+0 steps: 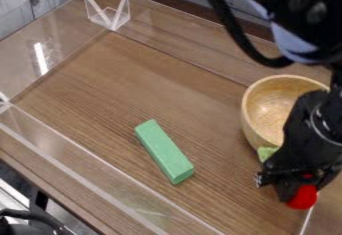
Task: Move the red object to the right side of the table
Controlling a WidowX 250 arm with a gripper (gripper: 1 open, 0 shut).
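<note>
My gripper is going to release the red object on the brown tabletop [287,186] just in front of the wooden bowl.
The red object [303,197] is a small bright-red toy, partly hidden between the dark fingers of my gripper [299,187], which is shut on it. A bit of green shows at the gripper's left side. The gripper points straight down and sits low over the front right part of the brown wood-grain table [120,89], just in front of the wooden bowl. I cannot tell whether the red object touches the tabletop.
A wooden bowl [281,107] stands at the right, just behind the gripper. A green rectangular block [163,150] lies near the middle front. Low clear acrylic walls [54,164] edge the table, and a clear folded stand [107,12] sits at the back left.
</note>
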